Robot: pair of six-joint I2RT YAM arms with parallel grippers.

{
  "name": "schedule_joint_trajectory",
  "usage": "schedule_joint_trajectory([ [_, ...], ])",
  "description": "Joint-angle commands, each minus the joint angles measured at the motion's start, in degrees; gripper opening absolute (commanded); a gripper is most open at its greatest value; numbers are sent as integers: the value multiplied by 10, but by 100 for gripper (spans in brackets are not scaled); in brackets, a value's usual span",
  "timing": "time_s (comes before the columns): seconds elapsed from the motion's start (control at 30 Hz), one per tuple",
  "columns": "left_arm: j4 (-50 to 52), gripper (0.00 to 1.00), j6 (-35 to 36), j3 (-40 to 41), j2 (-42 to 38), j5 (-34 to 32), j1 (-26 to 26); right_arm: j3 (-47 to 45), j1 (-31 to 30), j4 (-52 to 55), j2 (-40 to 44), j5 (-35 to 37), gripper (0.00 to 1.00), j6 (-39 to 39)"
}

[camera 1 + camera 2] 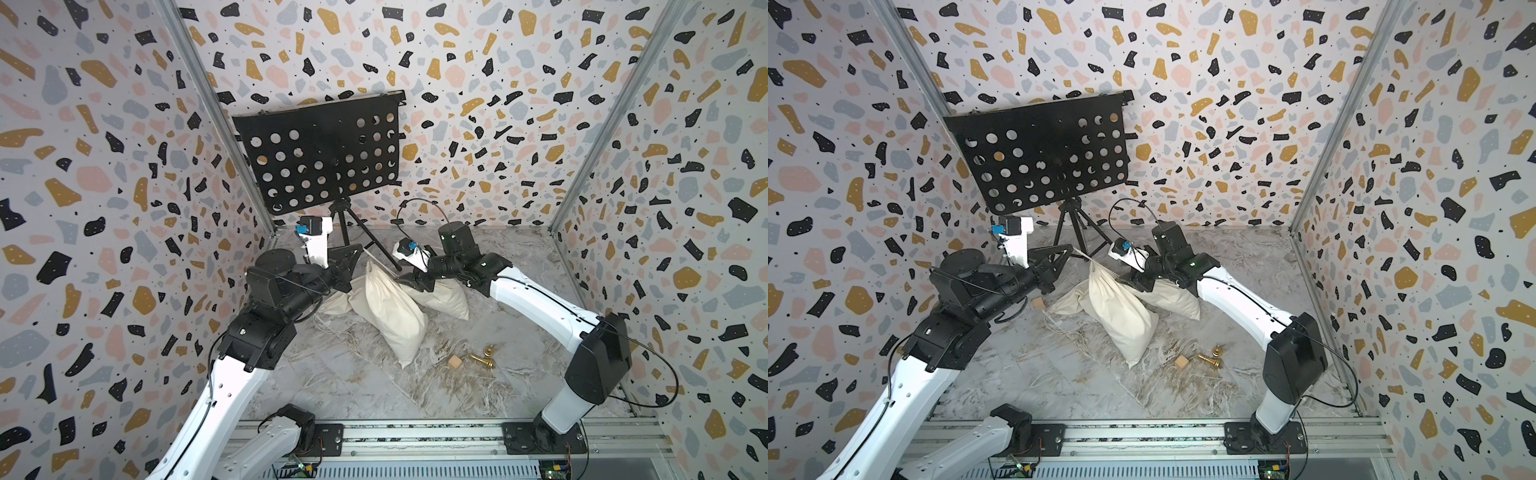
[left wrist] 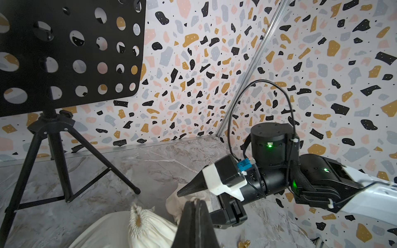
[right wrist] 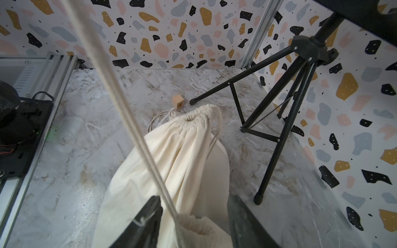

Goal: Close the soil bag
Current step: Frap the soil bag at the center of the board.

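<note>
I will open my left gripper to release the white cord over the cream bag lying (image 1: 340, 288) between the bag of soil and the tripod.
The soil bag (image 1: 395, 311) (image 1: 1121, 316), a cream drawstring sack, stands leaning at mid-table. Its neck (image 2: 137, 219) (image 3: 199, 229) is gathered tight, with a small brown gap left. My left gripper (image 1: 360, 248) (image 1: 1072, 248) (image 2: 195, 200) is shut on the bag's white cord (image 3: 120, 101) (image 1: 1086, 255). The cord runs taut up and to the left from the neck. My right gripper (image 1: 403, 280) (image 1: 1128, 277) (image 3: 195, 197) is open. In the right wrist view its jaws stand either side of the neck with gaps. One of its fingers (image 2: 191, 187) shows just behind the left jaws.
Two more cream bags (image 1: 444, 301) (image 1: 336, 305) lie beside the soil bag, with loose cords (image 1: 328, 328) on the marble floor. The black music stand (image 1: 320, 153) has a tripod foot (image 3: 257, 198) close to my right jaw. Wooden cubes (image 1: 455, 362) (image 3: 177, 102) and brass pieces (image 1: 482, 359) lie nearby.
</note>
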State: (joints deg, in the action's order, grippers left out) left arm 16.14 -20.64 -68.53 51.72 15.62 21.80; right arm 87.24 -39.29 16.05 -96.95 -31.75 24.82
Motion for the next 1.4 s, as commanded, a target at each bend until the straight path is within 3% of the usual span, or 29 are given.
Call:
schedule_joint_trajectory([
  [0.0, -49, 0, -2, -29, -8, 11, -4, 27, -1, 30, -3, -24, 44, 8],
  [0.13, -49, 0, -8, -45, -7, 23, -4, 22, 0, 46, -15, -26, 29, 22],
  [0.2, -49, 0, -8, -57, -8, 29, -4, 19, 1, 52, -21, 5, 18, 31],
  [0.3, -39, 0, 1, -73, -23, 21, -4, 2, 17, 52, -21, 75, 10, 40],
  [0.47, -20, 0, 12, -109, -60, 7, -4, -30, 85, 59, -18, 169, 9, 51],
  [0.63, -3, 0, 27, -157, -79, -23, -4, -41, 193, 64, -24, 314, 12, 50],
  [0.73, -7, 0, 26, -166, -82, -35, -4, -39, 226, 67, -27, 364, 16, 46],
  [0.93, -8, 0, 19, -126, -65, -68, -4, -43, 264, 76, -23, 378, 12, 4],
  [1.03, -14, 0, 15, -70, -72, -96, -4, -66, 246, 74, -11, 293, 12, -25],
  [1.23, -7, 0, -3, 105, -82, -240, -5, -156, 153, -7, 10, 239, 13, -93],
  [1.37, -65, 0, -32, 249, -71, -298, -11, -179, 125, -37, 40, 195, 26, -145],
])
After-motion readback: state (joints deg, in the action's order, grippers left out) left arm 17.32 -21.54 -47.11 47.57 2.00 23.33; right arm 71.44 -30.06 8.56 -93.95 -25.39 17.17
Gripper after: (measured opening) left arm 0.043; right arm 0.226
